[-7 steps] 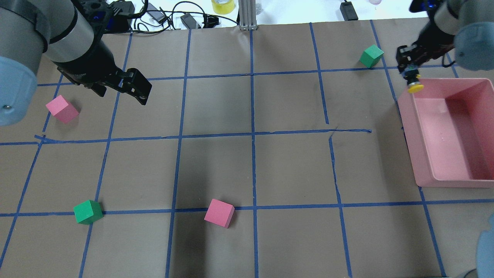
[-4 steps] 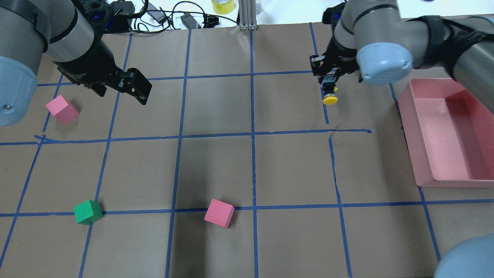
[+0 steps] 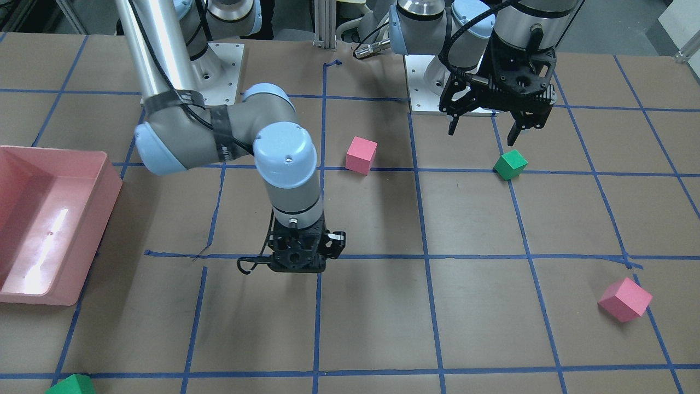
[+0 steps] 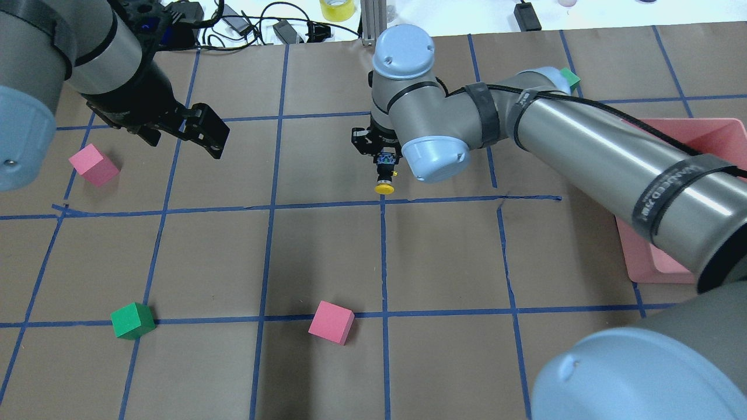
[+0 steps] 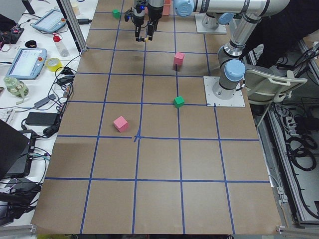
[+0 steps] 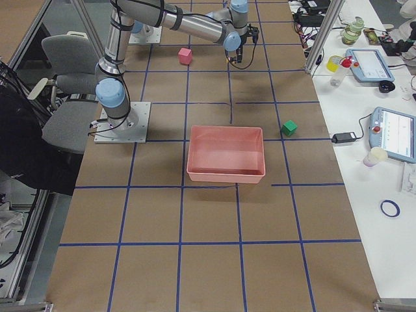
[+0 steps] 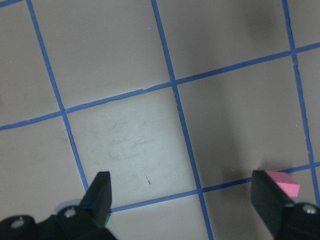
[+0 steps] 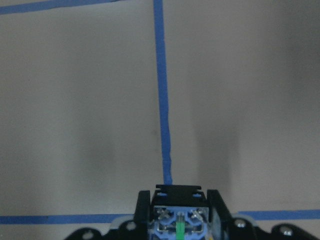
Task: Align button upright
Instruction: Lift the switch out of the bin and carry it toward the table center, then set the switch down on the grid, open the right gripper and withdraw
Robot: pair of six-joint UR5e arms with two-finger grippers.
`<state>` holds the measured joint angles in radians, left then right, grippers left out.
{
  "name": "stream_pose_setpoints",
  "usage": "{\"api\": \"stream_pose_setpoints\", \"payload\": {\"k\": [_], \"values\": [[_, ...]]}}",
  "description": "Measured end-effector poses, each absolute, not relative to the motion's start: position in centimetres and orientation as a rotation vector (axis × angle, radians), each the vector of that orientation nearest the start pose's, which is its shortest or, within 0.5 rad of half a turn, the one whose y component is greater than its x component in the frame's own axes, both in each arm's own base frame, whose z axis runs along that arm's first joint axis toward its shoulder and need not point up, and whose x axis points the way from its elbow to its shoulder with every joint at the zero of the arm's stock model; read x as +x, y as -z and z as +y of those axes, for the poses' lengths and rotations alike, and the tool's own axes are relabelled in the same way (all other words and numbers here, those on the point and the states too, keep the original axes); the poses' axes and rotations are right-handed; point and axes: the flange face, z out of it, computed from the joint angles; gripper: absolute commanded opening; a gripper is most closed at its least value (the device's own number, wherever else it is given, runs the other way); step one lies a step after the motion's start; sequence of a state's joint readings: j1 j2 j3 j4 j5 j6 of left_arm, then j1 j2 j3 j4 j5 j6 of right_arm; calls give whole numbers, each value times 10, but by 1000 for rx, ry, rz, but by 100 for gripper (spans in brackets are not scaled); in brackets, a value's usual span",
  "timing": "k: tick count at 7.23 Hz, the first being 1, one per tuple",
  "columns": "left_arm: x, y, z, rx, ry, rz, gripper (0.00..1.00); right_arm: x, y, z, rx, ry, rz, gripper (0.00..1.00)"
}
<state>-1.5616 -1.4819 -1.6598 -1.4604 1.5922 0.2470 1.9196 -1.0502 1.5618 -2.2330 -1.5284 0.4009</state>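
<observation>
I need to use my right gripper to set the button, held over the table's middle, down in the corner of the blue tape crossing point(image 3: 331, 249) that faces the near-centre pink cube.
My right gripper point(image 4: 383, 166) is shut on the button point(image 4: 383, 185). It grips the grey-black base, and the yellow cap hangs below the fingers, pointing at the table. It holds the button over the middle of the table, just beyond a blue tape crossing. In the right wrist view the base point(image 8: 178, 221) sits between the fingers point(image 8: 218, 210). In the front view the right gripper point(image 3: 298, 261) hides the button. My left gripper point(image 4: 205, 133) is open and empty, raised at the far left; it also shows in the front view point(image 3: 484, 133) and the left wrist view point(image 7: 185, 200).
A pink cube point(image 4: 93, 165) lies far left, a green cube point(image 4: 133, 320) near left and a pink cube point(image 4: 331, 321) near centre. A pink bin point(image 4: 721, 129) stands at the right, partly behind my right arm. Another green cube point(image 4: 571, 77) peeks out far right.
My right arm has carried the button leftward, from beside the pink bin's far corner to the middle of the table. The left arm has not moved.
</observation>
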Motion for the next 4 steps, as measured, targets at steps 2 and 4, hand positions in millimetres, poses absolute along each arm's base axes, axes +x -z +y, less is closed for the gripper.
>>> {"api": "stream_pose_setpoints", "payload": {"k": [2, 4], "values": [[-127, -498, -466, 365, 166, 3080, 100, 378, -231, -574, 33, 154, 3054, 0], [-127, -498, -466, 366, 166, 3080, 100, 382, -216, -567, -41, 115, 3069, 0]]}}
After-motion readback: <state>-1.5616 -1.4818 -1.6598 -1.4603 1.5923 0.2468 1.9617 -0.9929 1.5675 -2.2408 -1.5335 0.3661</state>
